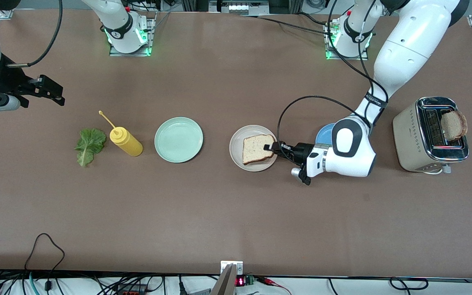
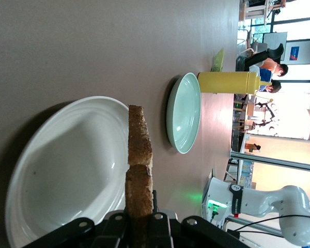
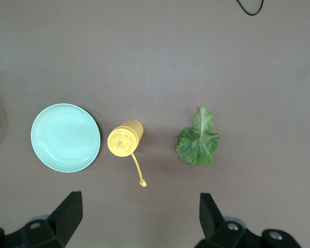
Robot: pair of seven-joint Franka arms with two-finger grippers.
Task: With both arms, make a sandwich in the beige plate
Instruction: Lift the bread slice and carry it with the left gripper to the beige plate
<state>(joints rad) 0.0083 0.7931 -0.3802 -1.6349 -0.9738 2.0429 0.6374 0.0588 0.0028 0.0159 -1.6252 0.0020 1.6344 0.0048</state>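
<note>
The left gripper needs to lay the slice of bread down flat on the middle of the beige plate (image 1: pixel 254 147) (image 2: pixel 70 174).
A square slice of light brown bread (image 1: pixel 256 148) lies level over the beige plate (image 1: pixel 238 141), with my left gripper (image 1: pixel 269 148) shut on its edge. The left wrist view shows that slice edge-on (image 2: pixel 139 165) between the jaws of the left gripper (image 2: pixel 139 222), just over the beige plate (image 2: pixel 57 175); contact with the plate cannot be made out. A second slice (image 1: pixel 454 125) sticks out of the toaster (image 1: pixel 430 134). The green lettuce leaf (image 1: pixel 89 145) (image 3: pixel 198 142) lies toward the right arm's end. My right gripper (image 1: pixel 57 93) (image 3: pixel 139 217) hangs open and empty high above that end.
A mint green plate (image 1: pixel 178 139) (image 3: pixel 65 137) and a yellow squeeze bottle (image 1: pixel 126 141) (image 3: pixel 125 138) stand between the lettuce and the beige plate. A blue plate (image 1: pixel 324 133) is half hidden under the left arm. Cables run along the table's edge nearest the front camera.
</note>
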